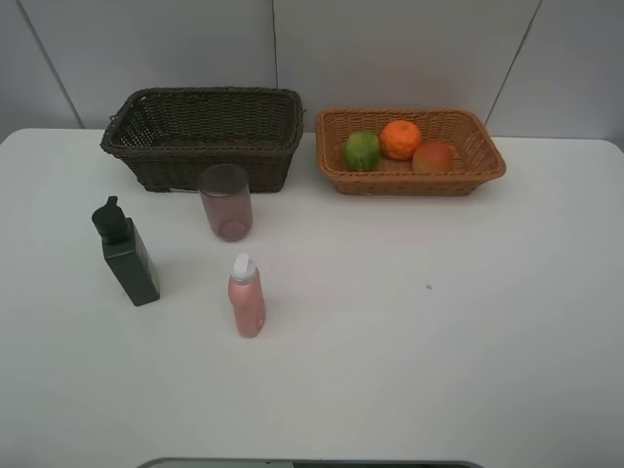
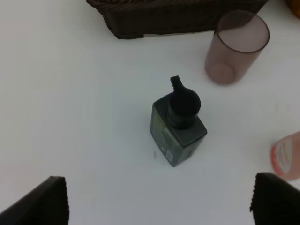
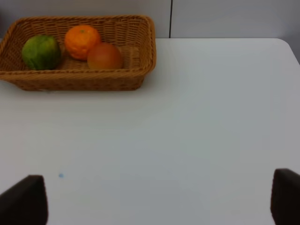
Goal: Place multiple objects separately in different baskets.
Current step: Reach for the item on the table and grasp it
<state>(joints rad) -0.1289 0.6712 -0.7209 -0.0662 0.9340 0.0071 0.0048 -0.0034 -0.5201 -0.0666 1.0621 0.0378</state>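
The robot's left gripper will next go down to the upper body (image 1: 126, 259) (image 2: 175, 136) of the black pump bottle and close there, just under its pump.
The orange (image 1: 401, 138), the green fruit (image 1: 362, 150) and the red-yellow fruit (image 1: 433, 156) lie in the light tan basket (image 1: 487, 161); the right wrist view shows them too (image 3: 82, 41). The dark brown basket (image 1: 203, 136) holds nothing I can see. The pink cup (image 1: 226, 202), the black pump bottle (image 1: 127, 253) and the pink white-capped bottle (image 1: 247, 296) stand on the table. My left gripper (image 2: 159, 204) is open above the table near the black bottle (image 2: 178, 123). My right gripper (image 3: 159, 199) is open and empty over bare table. Neither arm shows in the high view.
The white table (image 1: 439, 322) ends at a grey wall behind the baskets. A small blue speck (image 1: 428, 287) marks the table on the right.
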